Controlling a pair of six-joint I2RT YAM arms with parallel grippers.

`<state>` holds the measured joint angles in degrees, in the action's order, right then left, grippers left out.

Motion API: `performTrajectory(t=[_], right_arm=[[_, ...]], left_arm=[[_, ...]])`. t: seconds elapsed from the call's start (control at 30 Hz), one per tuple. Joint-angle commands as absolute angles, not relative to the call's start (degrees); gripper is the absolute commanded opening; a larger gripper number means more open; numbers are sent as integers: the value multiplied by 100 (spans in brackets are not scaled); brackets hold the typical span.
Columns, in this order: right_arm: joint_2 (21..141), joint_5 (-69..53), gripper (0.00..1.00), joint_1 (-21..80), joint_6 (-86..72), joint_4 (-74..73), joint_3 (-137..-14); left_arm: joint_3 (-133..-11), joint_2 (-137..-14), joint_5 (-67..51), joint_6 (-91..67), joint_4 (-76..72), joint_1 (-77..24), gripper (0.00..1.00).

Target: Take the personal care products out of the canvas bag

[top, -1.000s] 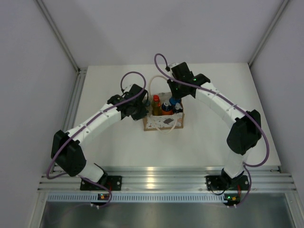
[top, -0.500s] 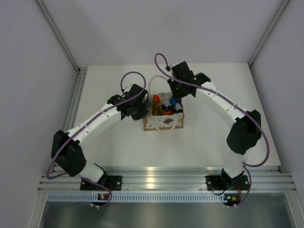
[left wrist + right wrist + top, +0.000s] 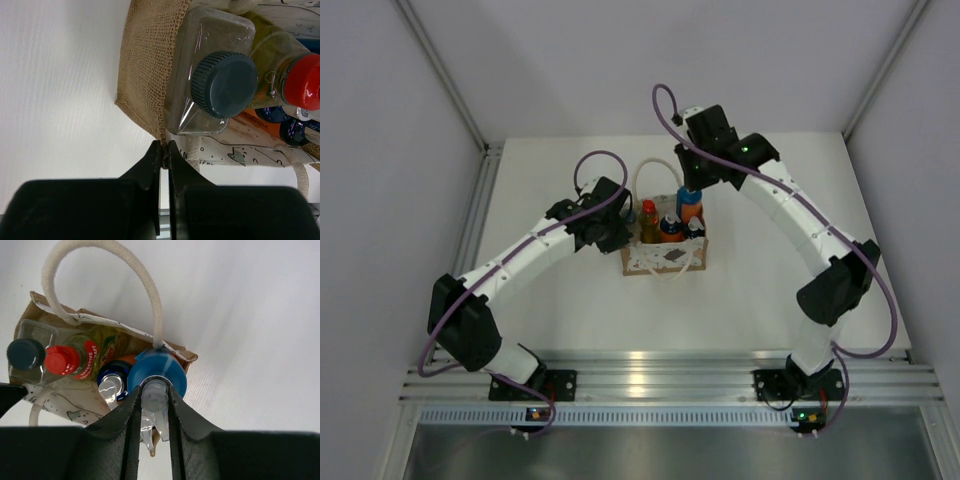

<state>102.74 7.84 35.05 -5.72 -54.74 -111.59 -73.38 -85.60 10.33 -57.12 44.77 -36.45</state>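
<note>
The blue-capped orange bottle will go down from my right gripper on the table (image 3: 740,221) (image 3: 250,385) next to the bag, opposite my left gripper.
The canvas bag (image 3: 665,261) stands mid-table, tan with white patterned front trim and cream rope handles (image 3: 150,300). My right gripper (image 3: 154,390) is shut on the clear pump top of an orange bottle with a blue cap (image 3: 690,208) and holds it raised above the bag's far right corner. My left gripper (image 3: 164,146) is shut on the bag's burlap edge (image 3: 150,45) at its left side. Inside the bag stand a clear bottle with a dark grey cap (image 3: 225,84), a yellow bottle with a red cap (image 3: 62,360) and an orange bottle with a dark-blue cap (image 3: 114,374).
White table (image 3: 560,300) with grey walls on three sides and a metal rail (image 3: 660,385) along the near edge. The far rope handle loops up beside the lifted bottle. Both arms arch over the table's middle.
My right gripper has risen, lifting the blue-capped orange bottle up out of the bag. The left gripper has stayed on the bag's edge.
</note>
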Motion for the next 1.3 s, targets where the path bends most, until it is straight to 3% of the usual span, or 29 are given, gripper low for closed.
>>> performTrajectory(t=[0.0, 0.27, 0.6, 0.8, 1.03, 1.27], right_arm=[[9800, 975, 0, 3630, -598, -5606, -12031], [9448, 1458, 0, 3621, -606, -5748, -12752], [9062, 1837, 0, 3077, -765, -5739, -12736], [8825, 1750, 0, 2585, -817, -5345, -11876], [8306, 1336, 0, 1881, -940, -3921, -9961], [8525, 1047, 0, 1390, -808, -2883, -9009]], left_arm=[[-7198, -8640, 1134, -5695, 4562, -3647, 0], [-7233, -8684, 1125, -5669, 4562, -3656, 0], [-7251, -8701, 1107, -5651, 4561, -3647, 0], [-7277, -8684, 1107, -5643, 4553, -3656, 0], [-7304, -8640, 1081, -5616, 4562, -3647, 0], [-7330, -8596, 1037, -5564, 4561, -3656, 0]])
